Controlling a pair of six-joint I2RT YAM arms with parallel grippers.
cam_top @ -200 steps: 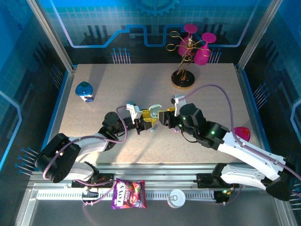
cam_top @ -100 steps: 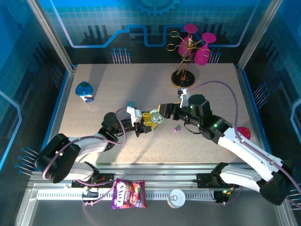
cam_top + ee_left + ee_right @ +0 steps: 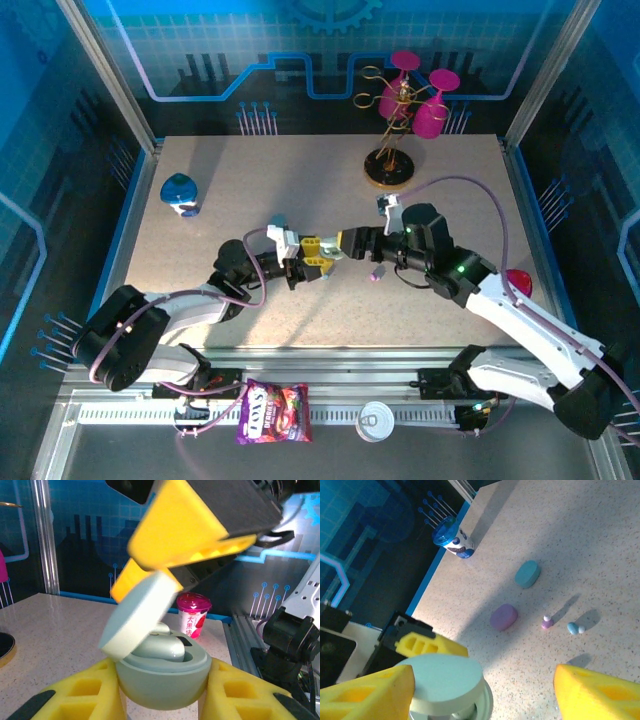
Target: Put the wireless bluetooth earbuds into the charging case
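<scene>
I should press the mint case's lid shut with my right gripper, as it stands half open over its earbuds, and then take the case [image 3: 163, 682] from my left gripper.
My left gripper [image 3: 162, 696] is shut on the mint charging case [image 3: 162, 682], also seen as a pale speck [image 3: 327, 257] in the top view. The case's lid [image 3: 137, 617] stands half open, and a mint earbud [image 3: 160, 649] lies inside. My right gripper [image 3: 485, 692] is open above the lid [image 3: 445, 680]. One of its yellow fingers [image 3: 185, 530] touches the lid from above. A purple earbud [image 3: 547, 623] and a light blue earbud [image 3: 573, 628] lie loose on the table. The purple earbud [image 3: 376, 273] sits just in front of my right gripper.
A purple case [image 3: 503, 616] and a teal case [image 3: 527, 574] lie shut on the table. A blue bottle [image 3: 180, 193] stands at the far left, a gold stand with magenta glasses [image 3: 400, 110] at the back, and a pink cup [image 3: 516, 281] at the right edge.
My right arm has swung back and up from beside the case, its jaws have widened, and one finger now rests over the lid. The purple earbud now shows on the table.
</scene>
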